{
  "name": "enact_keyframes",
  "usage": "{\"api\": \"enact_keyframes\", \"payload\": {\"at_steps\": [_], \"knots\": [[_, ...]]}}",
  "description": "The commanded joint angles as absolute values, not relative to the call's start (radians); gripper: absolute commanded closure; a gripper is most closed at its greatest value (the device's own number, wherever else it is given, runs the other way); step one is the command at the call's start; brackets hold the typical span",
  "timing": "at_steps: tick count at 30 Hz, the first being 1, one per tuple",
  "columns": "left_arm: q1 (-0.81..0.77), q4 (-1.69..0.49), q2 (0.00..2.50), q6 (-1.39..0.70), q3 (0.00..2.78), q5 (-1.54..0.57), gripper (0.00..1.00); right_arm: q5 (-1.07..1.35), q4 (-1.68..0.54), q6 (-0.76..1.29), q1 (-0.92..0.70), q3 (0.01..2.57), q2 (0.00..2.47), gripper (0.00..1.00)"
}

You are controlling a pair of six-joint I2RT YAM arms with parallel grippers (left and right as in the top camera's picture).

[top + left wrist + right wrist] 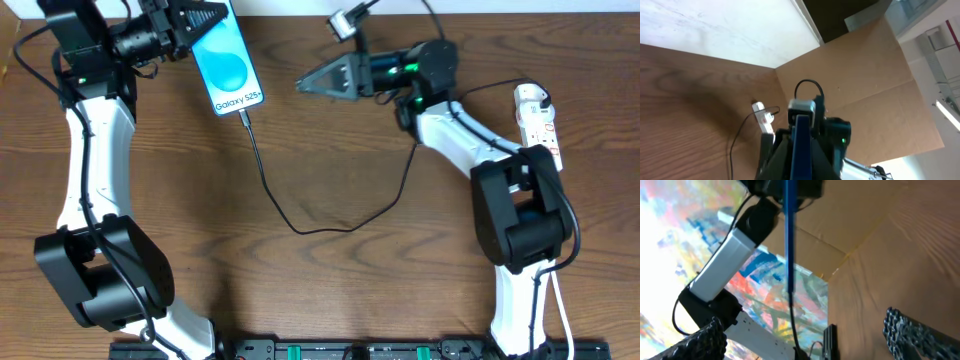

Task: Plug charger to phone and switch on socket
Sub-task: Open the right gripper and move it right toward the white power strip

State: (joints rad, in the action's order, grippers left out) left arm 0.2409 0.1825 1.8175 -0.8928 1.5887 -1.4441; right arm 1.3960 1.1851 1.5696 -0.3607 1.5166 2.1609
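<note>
My left gripper needs to place the phone on the bare table inside the charger cable's loop (358,173). That spot is in front of my right gripper. The phone is now held high off the table, to the left of that spot.
The phone (228,62) has a bright blue screen with "Galaxy" text and is held off the table at the back left. My left gripper (190,25) is shut on its upper end. In the left wrist view the phone's blue edge (801,145) sits between the fingers (801,131). The charger (262,175) is a thin black cable whose tip meets the phone's lower edge, and it loops across the table. My right gripper (305,83) is open and empty, just right of the phone. In the right wrist view its fingers (805,335) face the edge-on phone (788,225) and hanging cable (792,312). The white socket (538,118) lies at the far right, and it also shows in the left wrist view (763,118).
The wooden table (330,290) runs to a white wall at the back. My right arm's base (451,349) stands at the front right. My left arm's base (236,351) is at the front left. A black rail (350,350) lines the front edge.
</note>
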Motion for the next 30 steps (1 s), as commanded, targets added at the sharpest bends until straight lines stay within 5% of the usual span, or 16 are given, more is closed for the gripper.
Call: {"api": "enact_keyframes", "payload": {"at_steps": [1,19,30], "knots": [[0.242,0.185,1.801,-0.895,1.589,-1.485,0.93,1.433,1.143,1.576,-0.323,1.524,2.149,0.01],[0.242,0.185,1.801,-0.895,1.589,-1.484,0.93,1.364,0.611,1.235,-0.285,1.521,2.149,0.01],[0.242,0.185,1.801,-0.894,1.589,-1.484,0.93,1.123,-0.012,0.697,-0.290,1.521,2.149,0.01]]}}
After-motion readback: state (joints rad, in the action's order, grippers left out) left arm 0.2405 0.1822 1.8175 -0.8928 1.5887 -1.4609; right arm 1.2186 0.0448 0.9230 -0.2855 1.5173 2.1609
